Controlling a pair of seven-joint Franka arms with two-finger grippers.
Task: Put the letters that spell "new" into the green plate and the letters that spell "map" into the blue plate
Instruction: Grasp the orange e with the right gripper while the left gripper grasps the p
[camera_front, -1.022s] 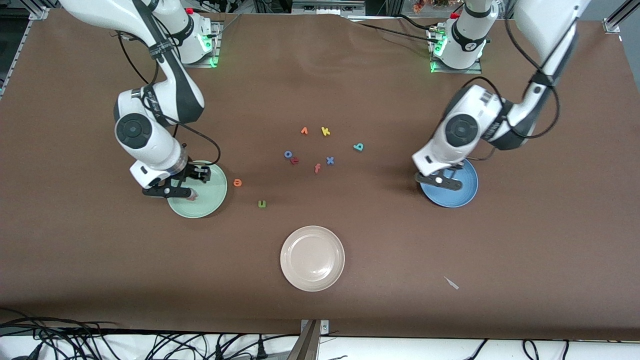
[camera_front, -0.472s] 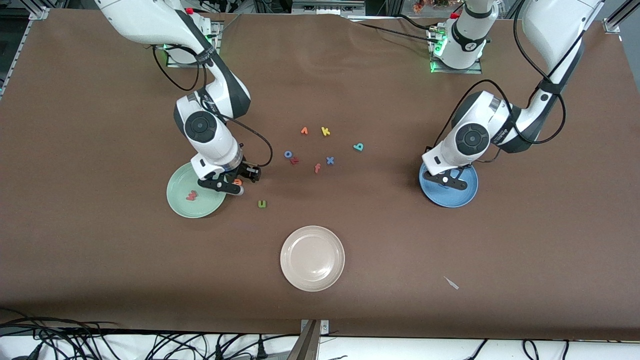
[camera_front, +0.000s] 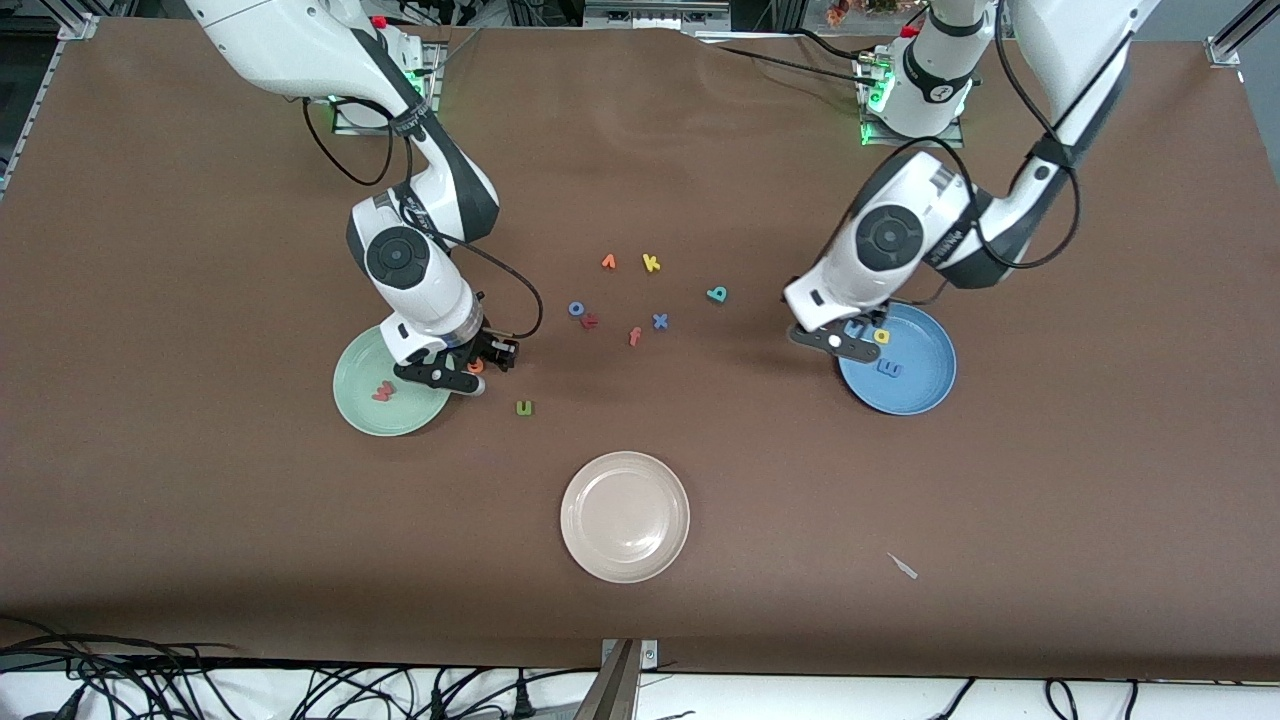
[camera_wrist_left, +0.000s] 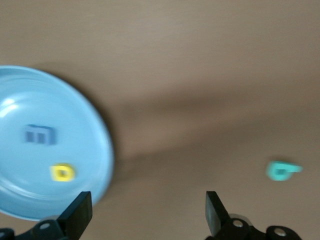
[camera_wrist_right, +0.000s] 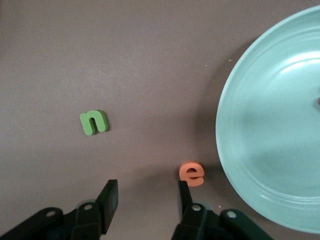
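My left gripper will next close across the teal p's round part (camera_front: 719, 293) (camera_wrist_left: 281, 172) and stem, because the p still belongs in the blue plate.
The green plate (camera_front: 400, 415) (camera_wrist_right: 270, 130) holds the salmon-red w (camera_front: 383, 392). Beside its rim lies the orange e (camera_front: 476, 366) (camera_wrist_right: 192, 173), and the olive n (camera_front: 524, 407) (camera_wrist_right: 93, 122) lies nearer the front camera. My right gripper (camera_front: 462, 372) (camera_wrist_right: 146, 195) hangs open low over the table. The e is just outside one of its fingers, with nothing between them. The blue plate (camera_front: 920, 385) (camera_wrist_left: 50, 100) holds the blue m (camera_front: 889, 369) (camera_wrist_left: 40, 135) and yellow a (camera_front: 882, 336) (camera_wrist_left: 62, 172). My left gripper (camera_front: 840, 342) (camera_wrist_left: 147, 215) is wide open and empty over that plate's rim. The teal p (camera_front: 716, 294) (camera_wrist_left: 282, 170) lies on the table.
Mid-table lie an orange v (camera_front: 608, 262), yellow k (camera_front: 651, 263), blue o (camera_front: 577, 308), a red letter (camera_front: 589, 321), salmon f (camera_front: 634, 336) and blue x (camera_front: 660, 321). A beige plate (camera_front: 625, 516) sits nearer the front camera. A pale scrap (camera_front: 903, 566) lies toward the left arm's end.
My right gripper left the w in the green plate and moved to the e. My left gripper opened over the blue plate and shifted to its rim toward the table's middle.
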